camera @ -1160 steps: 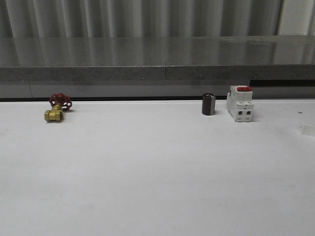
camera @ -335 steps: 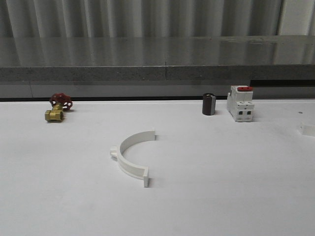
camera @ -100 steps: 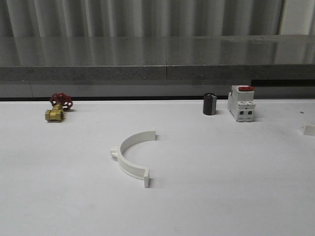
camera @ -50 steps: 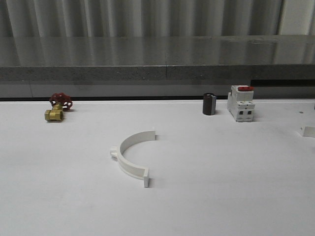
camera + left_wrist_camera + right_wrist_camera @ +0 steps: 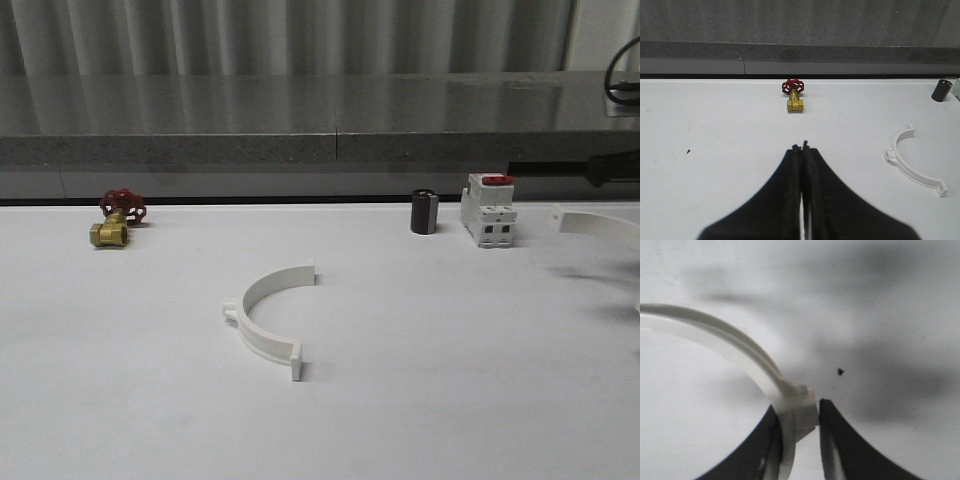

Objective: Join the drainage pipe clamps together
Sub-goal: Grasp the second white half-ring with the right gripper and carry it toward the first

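Observation:
My right gripper needs to release the second drainage pipe clamp, which hangs above the table now, on the white table (image 5: 379, 317), so that it lies up against the open ends of the flat clamp.
One drainage pipe clamp (image 5: 266, 320) lies flat at the middle of the white table, and the left wrist view has it too (image 5: 913, 169). My left gripper (image 5: 801, 148) is shut and empty, hovering over the table short of the valve and well to the side of that clamp. A second drainage pipe clamp (image 5: 600, 224) hangs above the table at the far right, past the breaker. My right gripper (image 5: 799, 416) is shut on it, its fingers pinching the clamp's tabbed middle (image 5: 799, 410). The white arc (image 5: 725, 342) curves away from the jaws.
A brass valve with a red handwheel (image 5: 117, 219) sits at the back left. A dark cylinder (image 5: 424, 212) and a white breaker with a red switch (image 5: 489, 210) stand at the back right. A grey ledge (image 5: 300, 145) borders the table's far edge.
The second clamp half, earlier just a white corner on the table at the right edge, is now lifted and further in, with the right arm's dark parts behind it. The middle clamp was not there at first.

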`<state>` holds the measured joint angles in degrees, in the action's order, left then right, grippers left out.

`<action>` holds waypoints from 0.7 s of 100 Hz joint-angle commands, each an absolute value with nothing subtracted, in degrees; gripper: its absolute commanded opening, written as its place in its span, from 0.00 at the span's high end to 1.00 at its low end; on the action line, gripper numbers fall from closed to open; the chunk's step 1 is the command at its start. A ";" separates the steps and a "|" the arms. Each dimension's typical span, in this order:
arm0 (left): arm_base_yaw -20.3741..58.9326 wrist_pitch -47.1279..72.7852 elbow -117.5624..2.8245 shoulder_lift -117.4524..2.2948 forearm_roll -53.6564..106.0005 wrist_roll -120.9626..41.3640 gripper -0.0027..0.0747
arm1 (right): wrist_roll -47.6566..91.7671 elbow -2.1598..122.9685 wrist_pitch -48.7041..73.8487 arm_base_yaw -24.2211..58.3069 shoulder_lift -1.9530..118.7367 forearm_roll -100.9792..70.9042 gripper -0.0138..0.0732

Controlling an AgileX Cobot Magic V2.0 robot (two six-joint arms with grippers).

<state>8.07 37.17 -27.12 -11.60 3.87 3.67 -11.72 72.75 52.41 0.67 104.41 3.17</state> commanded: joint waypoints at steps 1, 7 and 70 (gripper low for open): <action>8.00 32.85 -28.54 -12.23 4.10 4.19 0.99 | -16.24 74.31 54.05 3.66 100.69 3.94 0.73; 8.00 32.85 -28.54 -12.23 4.10 4.19 0.99 | -19.48 74.31 55.36 6.46 100.69 3.98 0.73; 8.00 32.85 -28.54 -12.23 4.10 4.19 0.99 | -36.82 83.86 58.10 25.57 108.93 4.01 0.73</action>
<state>8.07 37.17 -27.12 -11.60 3.87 3.67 -36.08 79.67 56.59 24.40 109.49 3.17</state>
